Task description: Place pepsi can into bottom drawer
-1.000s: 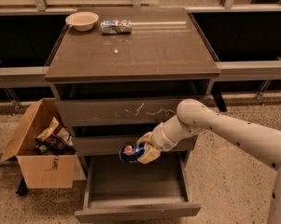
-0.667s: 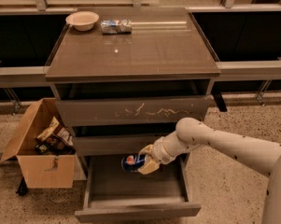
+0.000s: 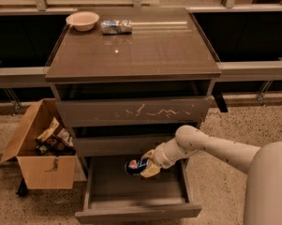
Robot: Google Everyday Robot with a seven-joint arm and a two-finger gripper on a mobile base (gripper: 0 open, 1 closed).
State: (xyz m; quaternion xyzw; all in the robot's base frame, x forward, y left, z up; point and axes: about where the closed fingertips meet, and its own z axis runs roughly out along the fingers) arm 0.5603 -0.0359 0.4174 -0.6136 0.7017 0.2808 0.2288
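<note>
Next, I set the pepsi can down with my gripper near the middle of the bottom drawer's inside (image 3: 155,181), a little toward my arm.
The pepsi can (image 3: 134,166), dark blue with a round logo, lies sideways in my gripper (image 3: 144,166), which is shut on it. The gripper holds the can over the pulled-out bottom drawer (image 3: 137,212), just under the middle drawer (image 3: 117,144). Whether the can rests on the drawer floor cannot be told. My white arm (image 3: 215,149) reaches in from the lower right.
A scratched top drawer (image 3: 133,112) sits above. On the cabinet top (image 3: 140,50) stand a beige bowl (image 3: 82,20) and a silvery packet (image 3: 116,26). An open cardboard box (image 3: 40,146) with snack bags stands on the floor at the left.
My gripper has moved down with the can, from in front of the middle drawer to over the open bottom drawer.
</note>
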